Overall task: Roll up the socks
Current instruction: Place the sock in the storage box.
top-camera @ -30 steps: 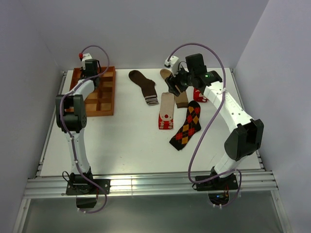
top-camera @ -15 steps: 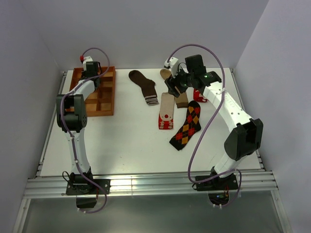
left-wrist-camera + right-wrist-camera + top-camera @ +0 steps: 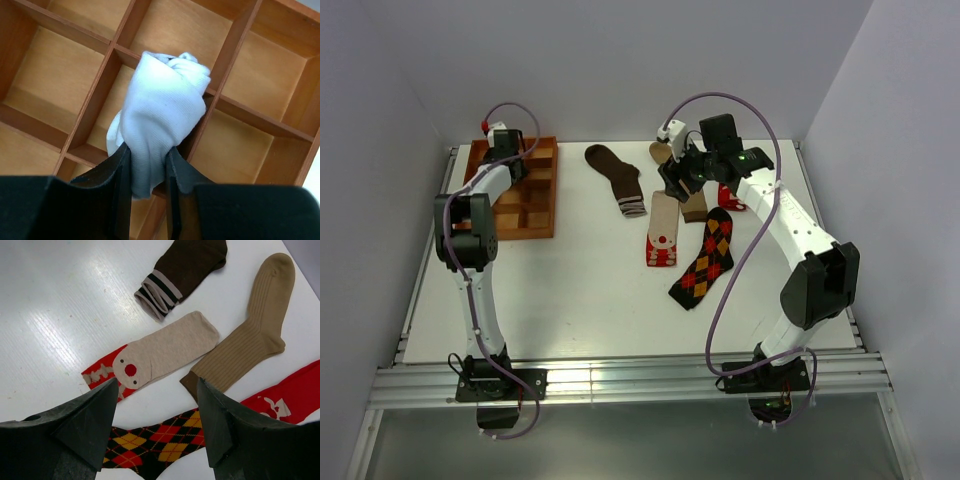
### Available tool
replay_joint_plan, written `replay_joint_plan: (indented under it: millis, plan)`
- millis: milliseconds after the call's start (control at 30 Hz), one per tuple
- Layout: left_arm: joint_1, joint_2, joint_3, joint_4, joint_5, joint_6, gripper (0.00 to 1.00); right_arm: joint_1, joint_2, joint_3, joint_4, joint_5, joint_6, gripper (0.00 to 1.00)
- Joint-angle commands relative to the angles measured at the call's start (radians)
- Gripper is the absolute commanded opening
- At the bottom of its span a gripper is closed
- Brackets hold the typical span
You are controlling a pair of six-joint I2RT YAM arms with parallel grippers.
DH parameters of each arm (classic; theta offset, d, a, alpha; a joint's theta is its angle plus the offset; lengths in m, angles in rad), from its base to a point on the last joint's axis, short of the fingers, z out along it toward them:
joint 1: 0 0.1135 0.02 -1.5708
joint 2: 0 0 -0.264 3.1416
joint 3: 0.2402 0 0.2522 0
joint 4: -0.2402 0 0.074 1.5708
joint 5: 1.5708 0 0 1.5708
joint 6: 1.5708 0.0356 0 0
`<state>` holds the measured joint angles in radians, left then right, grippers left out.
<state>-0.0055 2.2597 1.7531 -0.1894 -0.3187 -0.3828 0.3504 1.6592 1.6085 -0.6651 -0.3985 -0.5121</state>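
My left gripper has the rolled white sock, which now hangs over a tray divider. It will let go of the sock in the tray's middle-column compartment (image 3: pixel 508 178) (image 3: pixel 144 120) just short of the far row.
My left gripper (image 3: pixel 505 152) hangs over the far part of the wooden gridded tray (image 3: pixel 535 215). It is shut (image 3: pixel 147 150) on a rolled white sock (image 3: pixel 162 100), which hangs over a tray divider (image 3: pixel 240 55). My right gripper (image 3: pixel 678 178) hovers open (image 3: pixel 156 385) above the loose socks with nothing between its fingers. Below it lie a dark brown striped-cuff sock (image 3: pixel 185 265), a beige red-cuffed sock (image 3: pixel 165 352), a tan sock (image 3: pixel 250 335), a red sock (image 3: pixel 290 390) and a black-orange argyle sock (image 3: pixel 160 440). All lie flat.
The tray sits at the table's far left. Flat socks spread across the far middle and right: brown (image 3: pixel 615 172), beige (image 3: pixel 662 225), argyle (image 3: pixel 705 260). Grey walls close in the back and both sides. The right arm partly hides the tan and red socks.
The left gripper has shifted slightly over the tray, still holding the white sock. The right gripper has barely moved and stays open.
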Motion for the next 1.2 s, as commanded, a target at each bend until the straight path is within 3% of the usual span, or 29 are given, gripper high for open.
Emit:
replay_joint_plan:
  millis: [0,533,733,933,1167]
  plan:
    - [0.035,0.040,0.058,-0.099,0.066,-0.054,0.00,-0.005,-0.002,-0.013,0.030,-0.017,0.011,0.72]
    - [0.120,0.205,0.302,-0.380,0.194,-0.255,0.00,-0.005,-0.003,-0.032,0.010,-0.033,0.014,0.72]
    - [0.162,0.224,0.275,-0.387,0.285,-0.327,0.00,-0.005,-0.004,-0.044,0.009,-0.023,0.011,0.72]
    - [0.164,0.261,0.295,-0.429,0.265,-0.337,0.00,-0.004,0.007,-0.048,0.004,-0.031,0.014,0.72]
    - [0.160,0.251,0.296,-0.473,0.138,-0.304,0.05,-0.005,0.005,-0.052,-0.002,-0.022,0.009,0.72]
